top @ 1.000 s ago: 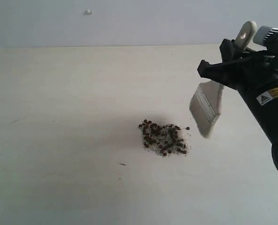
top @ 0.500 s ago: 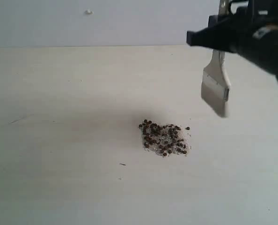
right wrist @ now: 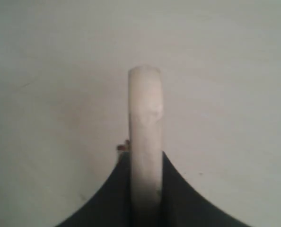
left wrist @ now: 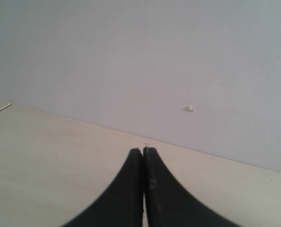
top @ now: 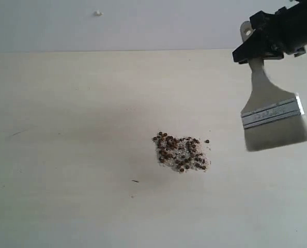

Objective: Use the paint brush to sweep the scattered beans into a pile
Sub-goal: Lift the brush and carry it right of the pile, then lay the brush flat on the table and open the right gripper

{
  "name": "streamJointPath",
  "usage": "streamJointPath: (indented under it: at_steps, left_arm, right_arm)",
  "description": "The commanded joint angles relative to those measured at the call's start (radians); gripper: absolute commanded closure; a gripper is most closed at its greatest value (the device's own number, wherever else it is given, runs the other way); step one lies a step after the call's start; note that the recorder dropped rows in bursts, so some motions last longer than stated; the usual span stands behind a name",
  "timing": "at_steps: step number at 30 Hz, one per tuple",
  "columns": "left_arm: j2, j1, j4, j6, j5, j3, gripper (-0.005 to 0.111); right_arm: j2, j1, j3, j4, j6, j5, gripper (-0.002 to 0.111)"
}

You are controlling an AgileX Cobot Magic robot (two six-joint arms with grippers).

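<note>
Next, I set the paint brush down with my right gripper on the pale table [top: 243, 135] next to the pile's stray bean. The brush now hangs in the air beside the pile.
The beans lie as one compact pile [top: 181, 153] of reddish-brown beans and white grains on the pale table, a little right of the middle. The paint brush [top: 271, 114] hangs in the air to the right of the pile, bristles down, its silver ferrule tilted. My right gripper [top: 257, 46] is shut on its cream handle at the upper right. In the right wrist view the brush [right wrist: 145, 127] runs edge-on between the dark fingers, and a few beans [right wrist: 123, 145] peep out beside it. My left gripper [left wrist: 144, 151] is shut and empty, facing the wall.
The table's far edge [top: 117, 50] meets a plain grey wall. A small white speck [top: 97, 13] sits on that wall. A faint dark mark [top: 135, 181] lies on the table in front of the pile.
The right arm has sunk a little and swung right with the brush. The brush turned from edge-on near the pile to broadside, hanging farther right. The pile has not changed.
</note>
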Motion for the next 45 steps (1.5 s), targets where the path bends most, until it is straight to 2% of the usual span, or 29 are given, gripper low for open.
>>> streamJointPath:
  at_steps: [1,6,21,31,35,40,43,44,45]
  left_arm:
    - [-0.004,0.003,-0.003,0.001,0.002,0.003,0.107]
    - [-0.004,0.003,-0.003,0.001,0.002,0.003,0.107]
    - [-0.004,0.003,-0.003,0.001,0.002,0.003,0.107]
    - [-0.004,0.003,-0.003,0.001,0.002,0.003,0.107]
    - [-0.004,0.003,-0.003,0.001,0.002,0.003,0.107]
    - [-0.004,0.003,-0.003,0.001,0.002,0.003,0.107]
    - [-0.004,0.003,-0.003,0.001,0.002,0.003,0.107]
    - [-0.004,0.003,-0.003,0.001,0.002,0.003,0.107]
    - [-0.004,0.003,-0.003,0.001,0.002,0.003,0.107]
  right_arm:
    - [0.130,-0.017,-0.003,0.143,-0.108,0.119,0.108]
    - [0.221,-0.017,0.021,0.136,-0.110,-0.012,0.108]
    - [0.304,-0.017,0.019,0.132,-0.138,-0.121,0.107]
    - [0.304,-0.017,0.019,0.126,-0.142,-0.304,0.074]
    - [0.302,-0.017,0.019,0.126,-0.135,-0.405,0.067]
    - [0.250,-0.019,0.019,0.121,-0.062,-0.453,0.073]
    - [0.171,-0.017,0.026,0.060,0.009,-0.454,0.096]
    - [0.135,-0.016,0.043,0.045,0.010,-0.460,0.107]
    - [0.091,-0.016,0.074,0.050,0.006,-0.483,0.108]
